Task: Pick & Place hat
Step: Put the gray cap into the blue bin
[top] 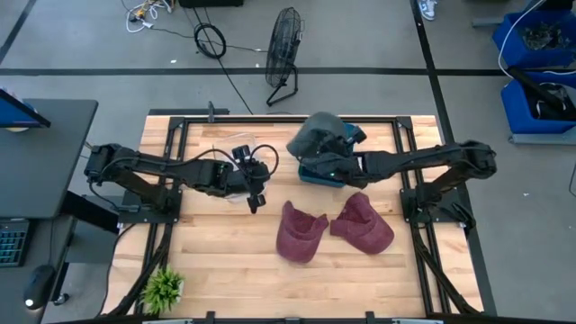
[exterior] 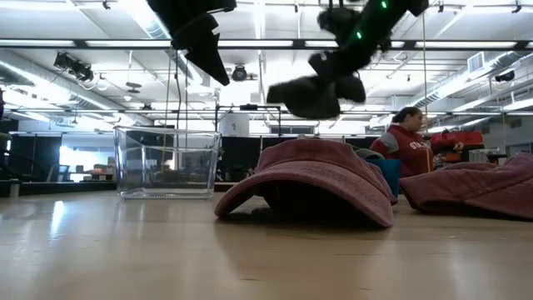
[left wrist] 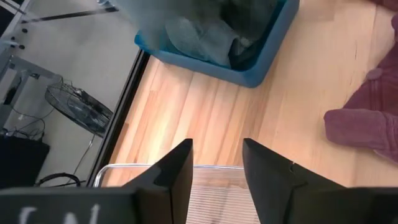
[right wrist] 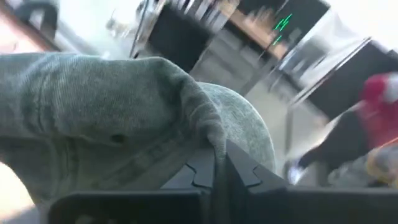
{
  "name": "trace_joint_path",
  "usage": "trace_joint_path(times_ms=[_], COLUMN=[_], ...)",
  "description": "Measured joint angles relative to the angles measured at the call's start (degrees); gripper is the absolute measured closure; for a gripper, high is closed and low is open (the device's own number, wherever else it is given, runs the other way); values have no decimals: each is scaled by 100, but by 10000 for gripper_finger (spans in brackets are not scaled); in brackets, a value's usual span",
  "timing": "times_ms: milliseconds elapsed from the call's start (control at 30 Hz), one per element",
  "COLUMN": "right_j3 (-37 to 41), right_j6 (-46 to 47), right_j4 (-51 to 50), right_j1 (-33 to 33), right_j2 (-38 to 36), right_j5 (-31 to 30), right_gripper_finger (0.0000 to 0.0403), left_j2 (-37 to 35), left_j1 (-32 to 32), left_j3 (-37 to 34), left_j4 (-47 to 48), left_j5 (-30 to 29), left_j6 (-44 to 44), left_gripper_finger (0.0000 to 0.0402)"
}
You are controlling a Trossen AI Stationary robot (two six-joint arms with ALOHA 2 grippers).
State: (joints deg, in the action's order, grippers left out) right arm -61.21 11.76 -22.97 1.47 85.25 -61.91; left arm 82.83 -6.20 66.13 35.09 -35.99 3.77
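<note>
My right gripper will lower the grey hat, since it sticks out past the blue bin's edge, then open and pinch its cloth [right wrist: 127,152] to tuck it inside.
A dark grey-green hat [top: 313,137] hangs from my right gripper [top: 340,164] above the blue bin [top: 317,176] at the table's far middle; in the low view the hat [exterior: 310,97] floats high above the table. My right gripper [right wrist: 219,163] is shut on it. Two maroon hats [top: 301,232] [top: 364,225] rest brim-down on the wood nearer the front. My left gripper [top: 255,202] is open and empty, hovering over the near right corner of a clear container [top: 230,180]; its fingers [left wrist: 175,168] point toward the blue bin [left wrist: 252,59]. My right gripper pinches a bunched fold of the grey hat's cloth [right wrist: 205,134] between its two shut fingers, coming level from the table's right side. The hat is lifted clear of the bin and the table, and its crown bulges out beyond the fingers.
The clear container [exterior: 166,162] stands on the table's left half. The blue bin holds more grey cloth [left wrist: 199,37]. A small green plant [top: 164,286] sits at the near left corner. Bare wood lies in front of the maroon hats [exterior: 310,185]. A person in red [exterior: 410,140] is beyond the table.
</note>
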Motion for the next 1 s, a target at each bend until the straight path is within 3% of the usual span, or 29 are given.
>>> trace_joint_path(times_ms=[67, 167, 367, 467, 800, 1000], right_j3=[7, 131, 579, 857, 1564, 1565], right_j6=[512, 911, 880, 657, -1619, -1531], right_j4=[-659, -1197, -1179, -906, 1217, 1508], right_j1=[169, 398, 771, 871, 925, 1092], right_j2=[87, 242, 342, 342, 344, 344], right_j5=[527, 744, 1187, 1290, 1561, 2337], right_gripper_finger=[393, 394, 394, 394, 393, 392], left_j2=[0, 0, 0, 0, 0, 0], left_j1=[0, -1, 2, 2, 2, 2], left_j3=[0, 0, -2, -2, -2, -2], left_j4=[2, 30, 38, 25, -63, -63], left_j5=[0, 0, -2, -1, -2, -2], left_j6=[5, 9, 73, 180, 202, 208], left_gripper_finger=[262, 263, 264, 264, 264, 264])
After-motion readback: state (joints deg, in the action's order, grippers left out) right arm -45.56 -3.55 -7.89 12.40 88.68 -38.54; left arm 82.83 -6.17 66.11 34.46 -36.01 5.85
